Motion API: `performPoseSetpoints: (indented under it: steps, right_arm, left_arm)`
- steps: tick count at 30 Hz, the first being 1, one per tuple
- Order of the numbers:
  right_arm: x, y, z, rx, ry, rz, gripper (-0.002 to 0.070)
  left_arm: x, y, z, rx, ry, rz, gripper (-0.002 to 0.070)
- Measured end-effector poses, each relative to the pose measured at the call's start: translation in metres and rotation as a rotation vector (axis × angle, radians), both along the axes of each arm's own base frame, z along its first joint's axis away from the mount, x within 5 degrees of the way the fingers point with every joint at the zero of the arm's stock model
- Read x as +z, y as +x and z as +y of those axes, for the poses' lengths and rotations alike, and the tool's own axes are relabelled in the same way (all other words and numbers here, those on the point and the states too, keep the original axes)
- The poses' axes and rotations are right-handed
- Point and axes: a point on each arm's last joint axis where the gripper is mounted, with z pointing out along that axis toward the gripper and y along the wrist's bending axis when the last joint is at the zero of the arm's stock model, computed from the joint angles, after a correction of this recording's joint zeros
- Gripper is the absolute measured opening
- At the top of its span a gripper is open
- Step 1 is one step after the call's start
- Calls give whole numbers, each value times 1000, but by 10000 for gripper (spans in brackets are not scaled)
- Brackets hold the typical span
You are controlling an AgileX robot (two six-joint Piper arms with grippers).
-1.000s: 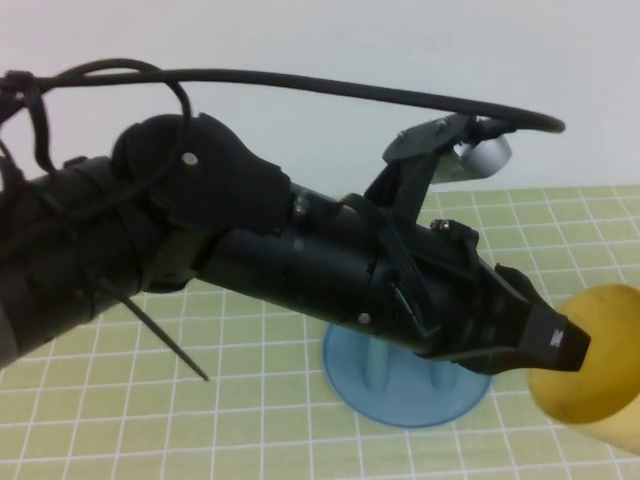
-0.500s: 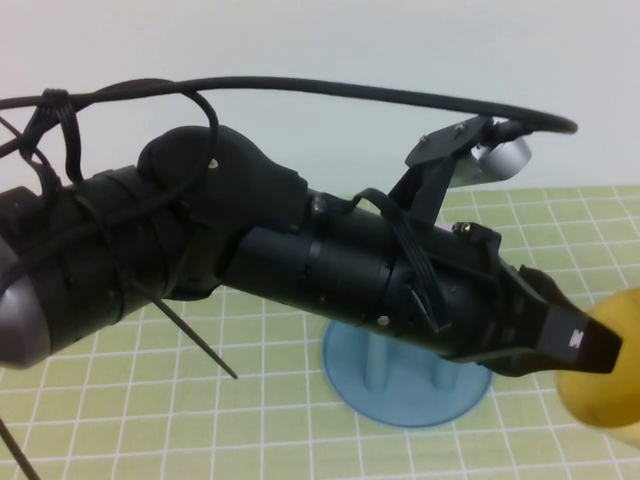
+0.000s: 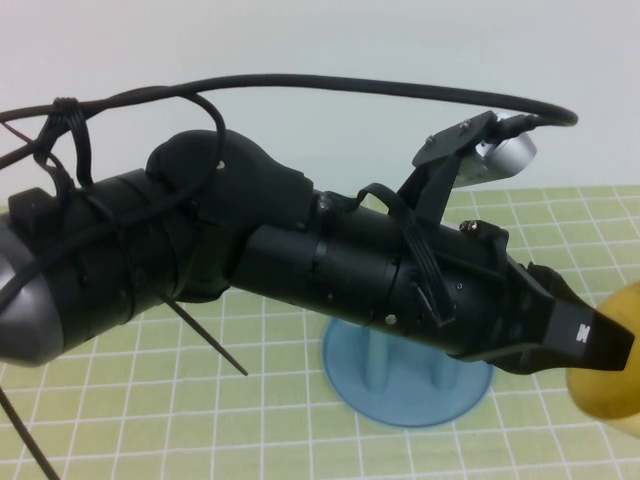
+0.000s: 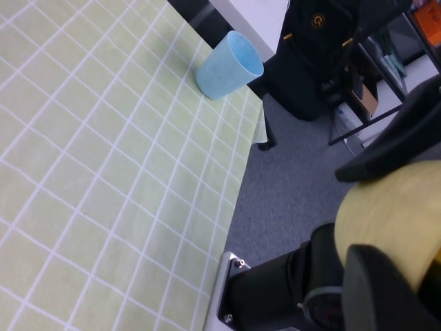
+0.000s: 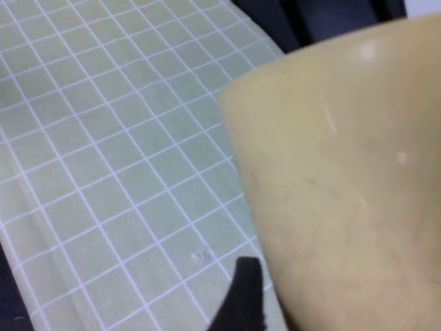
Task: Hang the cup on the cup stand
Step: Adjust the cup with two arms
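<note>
My left gripper needs to open and take the rim point(image 4: 426, 271) again with its other finger inside the yellow cup, since that finger is now on the cup's outside.
The yellow cup point(image 3: 612, 375) hangs in the air at the right edge of the high view, to the right of the cup stand point(image 3: 400, 390). My left gripper point(image 3: 603, 348) is shut on it, and the left wrist view shows the cup point(image 4: 389, 207) pinched between two black fingers point(image 4: 382, 293). The stand's round blue base and two posts show under my left arm, which hides the post tops. My right gripper point(image 5: 344, 300) is out of the high view. It stands open close against the cup point(image 5: 337, 179), with one finger point(image 5: 242, 298) beside the cup's wall.
A pale blue cup point(image 4: 227, 65) stands upright near the edge of the green checked table mat point(image 4: 103, 172). Beyond that edge are grey floor and black equipment. My left arm point(image 3: 300, 250) and its cable span most of the high view.
My left arm has slid to the right with the yellow cup, which now sits further off the right edge of the high view. The stand has not moved.
</note>
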Motion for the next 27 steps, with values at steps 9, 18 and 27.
performPoseSetpoints:
  steps: [9, 18, 27]
  right_arm:
    - [0, 0, 0, 4, -9, -3, 590]
    - [-1, -1, 0, 9, -11, 2, 589]
    - [-4, -1, -2, 11, -47, 12, 588]
  left_arm:
    - [0, 0, 0, -17, -4, -38, 1]
    - [1, 0, 0, -11, -5, -34, 291]
    - [2, 7, 11, -22, -6, -34, 452]
